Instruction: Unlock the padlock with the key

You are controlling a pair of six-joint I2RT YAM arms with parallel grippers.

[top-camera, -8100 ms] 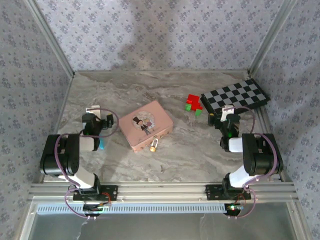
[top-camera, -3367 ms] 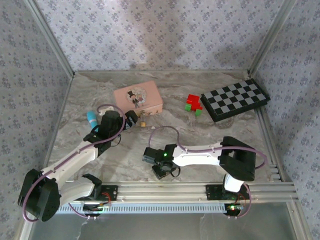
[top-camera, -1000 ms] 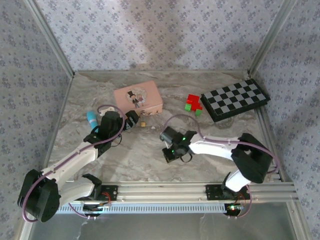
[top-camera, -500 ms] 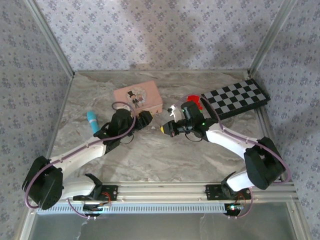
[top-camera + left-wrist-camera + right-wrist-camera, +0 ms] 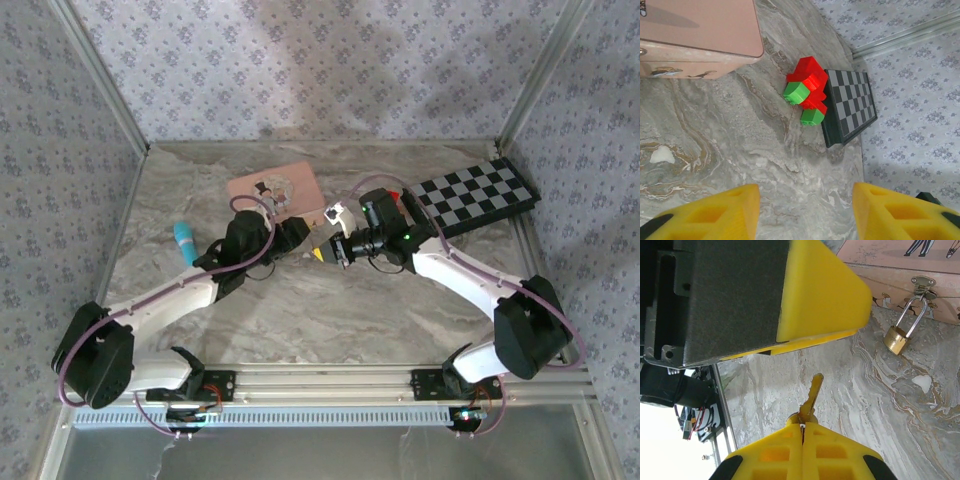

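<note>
My left gripper needs to hold the key while my right gripper takes hold of its head (image 5: 794,418) again with the blade straight, because the key's blade now slants across my right fingertips.
In the right wrist view the small brass padlock (image 5: 896,339) hangs by its silver shackle from the hasp (image 5: 922,286) of the pink box (image 5: 900,255), resting on the marble. My right gripper (image 5: 802,426) is shut on the key (image 5: 811,392). The key's blade points toward the left gripper's finger, a short way from it. From above, the right gripper (image 5: 328,252) and left gripper (image 5: 300,236) meet in front of the pink box (image 5: 272,188). My left gripper (image 5: 805,210) is open, with nothing but bare marble between its yellow fingers (image 5: 710,215). One left finger (image 5: 825,295) looms just above the key.
Red and green blocks (image 5: 807,92) lie to the right of the box, against a folded chessboard (image 5: 470,197). A blue object (image 5: 185,240) lies at the left of the table (image 5: 330,310). Patterned walls close in the back and both sides.
My right arm has swung from mid-table up to the box front, carrying the key. The left gripper has moved right toward it and its jaws have narrowed.
</note>
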